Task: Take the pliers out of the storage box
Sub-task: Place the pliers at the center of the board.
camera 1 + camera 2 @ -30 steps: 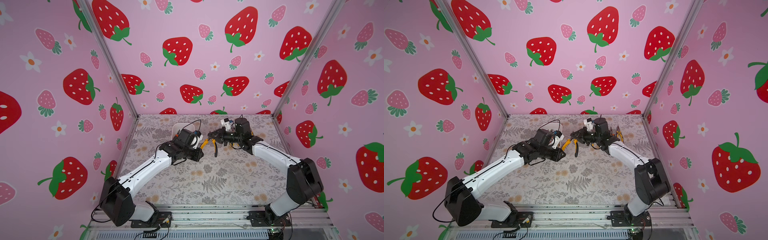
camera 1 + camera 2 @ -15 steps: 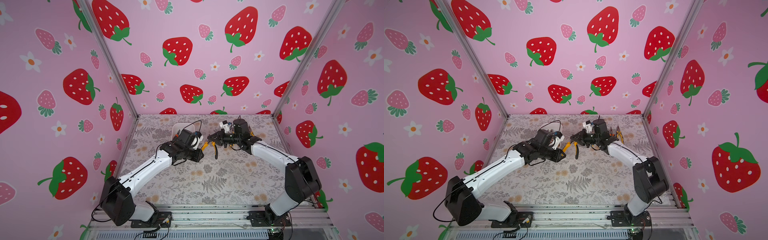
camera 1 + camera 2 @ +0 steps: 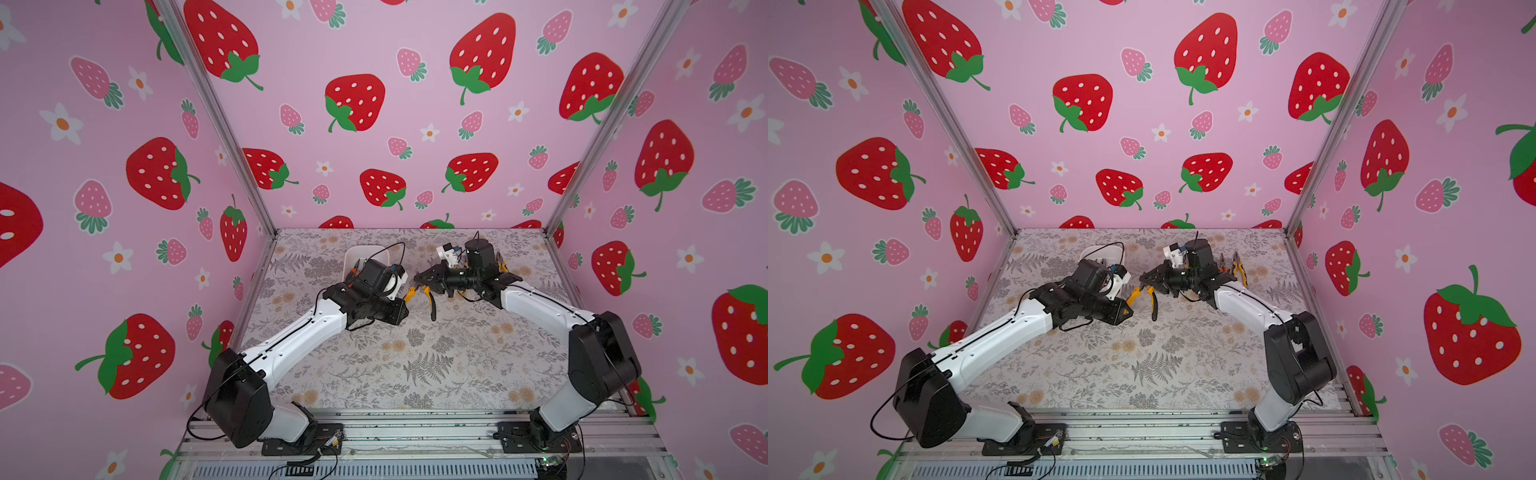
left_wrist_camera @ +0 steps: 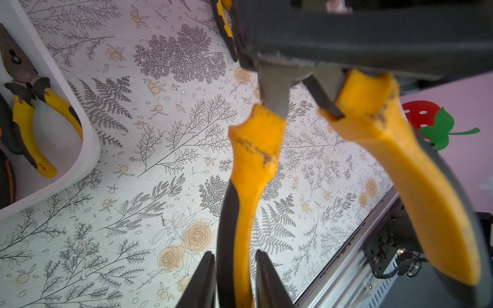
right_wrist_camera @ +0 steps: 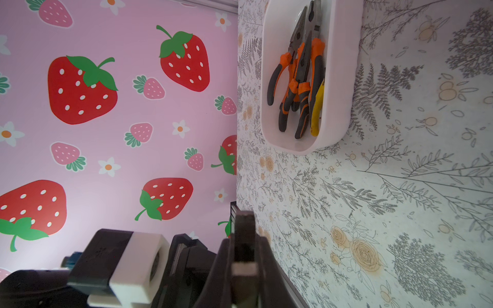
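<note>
The pliers' handles stand spread from the head in my right gripper, so my left gripper will regrip its handle [image 3: 411, 293] and swing it toward the other.
One pair of yellow-and-black pliers [image 3: 430, 300] [image 3: 1151, 300] hangs in the air between my two arms, handles spread apart. My left gripper [image 4: 234, 257] is shut on one yellow handle [image 4: 252, 160], fingers on either side of it. Its dark metal head is clamped in my shut right gripper [image 5: 244, 240] [image 3: 422, 277]. The white storage box [image 5: 344, 80] [image 3: 362, 250] sits at the back left, half hidden by the left wrist in both top views. It holds several orange-and-black pliers [image 5: 301, 80] and a yellow-handled pair [image 4: 29, 117].
Two more pliers [image 3: 1237, 266] lie on the floral tabletop at the back right, behind my right wrist. Pink strawberry walls close in three sides. A metal rail [image 3: 415, 432] runs along the front edge by the arm bases.
Hardly anything. My right wrist has crept slightly toward the left arm. Both grippers keep their hold on the same pliers.
</note>
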